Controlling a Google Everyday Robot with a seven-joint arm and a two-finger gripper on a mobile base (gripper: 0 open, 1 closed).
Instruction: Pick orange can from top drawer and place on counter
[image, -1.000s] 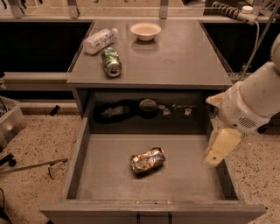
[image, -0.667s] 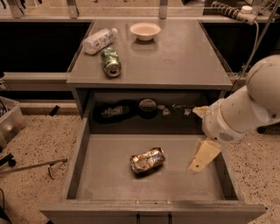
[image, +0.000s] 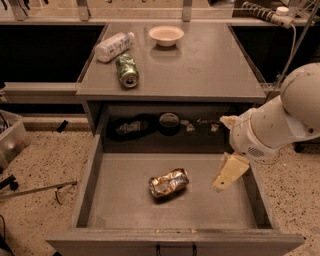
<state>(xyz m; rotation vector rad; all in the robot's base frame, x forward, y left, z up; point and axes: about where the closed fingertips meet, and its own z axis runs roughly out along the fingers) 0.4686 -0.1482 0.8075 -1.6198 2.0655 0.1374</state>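
Note:
Next, I move my gripper next to the orange can's body (image: 177, 181) and close it there, toward the end nearest the white arm.
The orange can (image: 168, 183), dented and shiny orange-gold and silver, lies on its side in the middle of the open top drawer (image: 125, 202). The drawer's small dark handle (image: 175, 248) shows at its front edge. My gripper (image: 223, 182) hangs from the white arm (image: 280, 120) over the right part of the drawer, to the right of the can and apart from it, holding nothing I can see. The grey counter (image: 205, 65) lies above and behind the drawer.
On the counter lie a green drink can (image: 127, 71), a white plastic bottle (image: 114, 46) and a small white bowl (image: 166, 35). Dark clutter (image: 169, 122) sits in the recess behind the drawer. A cable (image: 292, 47) hangs at the right; a bin (image: 10, 142) stands at the left.
My gripper has moved left from the drawer's right wall to over the drawer floor, nearer the orange can. The can has not moved.

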